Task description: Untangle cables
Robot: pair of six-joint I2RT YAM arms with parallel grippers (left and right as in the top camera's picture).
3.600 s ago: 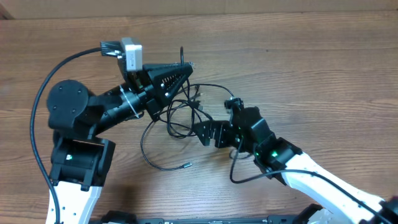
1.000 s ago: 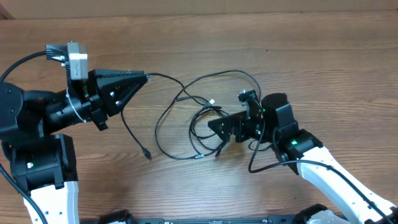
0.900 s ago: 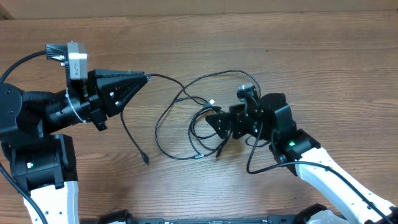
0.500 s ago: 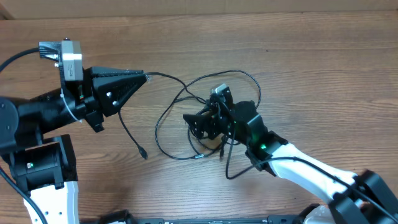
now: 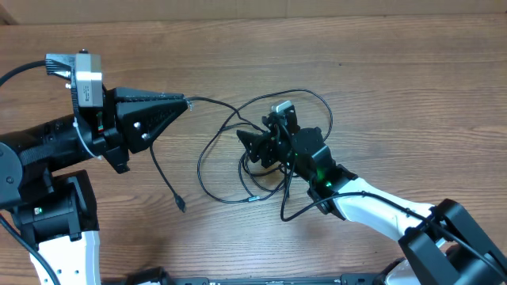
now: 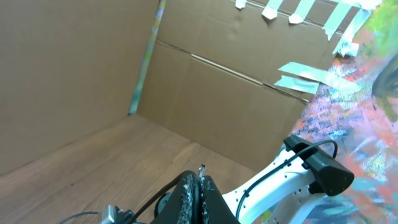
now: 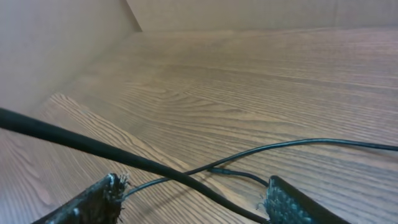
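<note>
My right gripper needs to close on the thick cable alone [image 7: 211,195] and pull it free of the loops, because the thick cable crosses over the thin cable.
Several thin black cables [image 5: 301,92] lie in loose, crossing loops on the wooden table at the middle of the overhead view. My left gripper [image 5: 182,101] is shut on one cable [image 5: 209,101], which runs right into the loops. Its other end hangs down to a small plug [image 5: 181,205]. In the left wrist view the shut jaws [image 6: 200,185] pinch this cable. My right gripper [image 5: 250,142] is open at the middle of the loops. In the right wrist view its jaws [image 7: 196,200] are apart, with a thick strand [image 7: 62,140] and a thin strand [image 7: 292,145] crossing between them.
The wooden table [image 5: 396,71] has brown cardboard walls behind it [image 6: 74,68]. The white right arm [image 5: 380,214] reaches in from the lower right. The left arm's base [image 5: 47,214] stands at the lower left.
My right gripper has moved slightly left, near the middle of the loops. My left gripper holds its cable in about the same place; the hanging plug has shifted slightly.
</note>
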